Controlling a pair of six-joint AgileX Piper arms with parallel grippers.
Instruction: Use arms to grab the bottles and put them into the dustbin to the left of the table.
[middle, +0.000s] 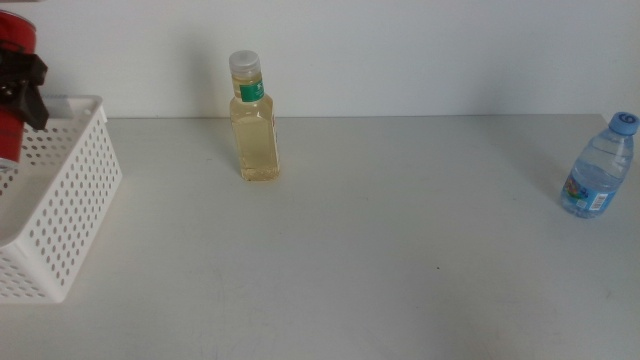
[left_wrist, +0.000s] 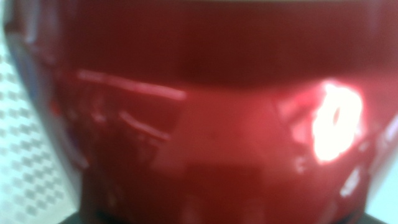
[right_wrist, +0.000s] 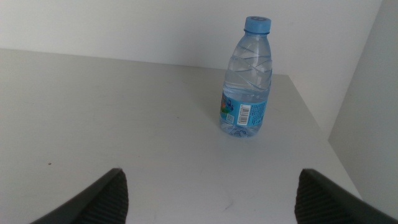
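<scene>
The red soda can, now held above the white dustbin, will be let go by my left gripper on the bottom of the dustbin, just behind the dustbin's long perforated side (middle: 27, 207).
At the far left of the middle view, my left gripper (middle: 22, 85) is shut on the red soda can (middle: 14, 36) and holds it above the white perforated basket (middle: 72, 185). The can (left_wrist: 199, 118) fills the left wrist view, and a little of the basket's wall (left_wrist: 25, 155) shows beside it. The square bottle of yellow liquid (middle: 254, 135) stands upright at the back of the table (middle: 400, 260). The blue-capped water bottle (middle: 600, 170) stands at the far right. My right gripper (right_wrist: 211, 186) is open, a short way in front of that water bottle (right_wrist: 245, 81) and apart from it.
A white wall runs along the table's far edge. In the right wrist view the table's right edge (right_wrist: 317, 124) lies close beside the water bottle. The right arm is out of the middle view.
</scene>
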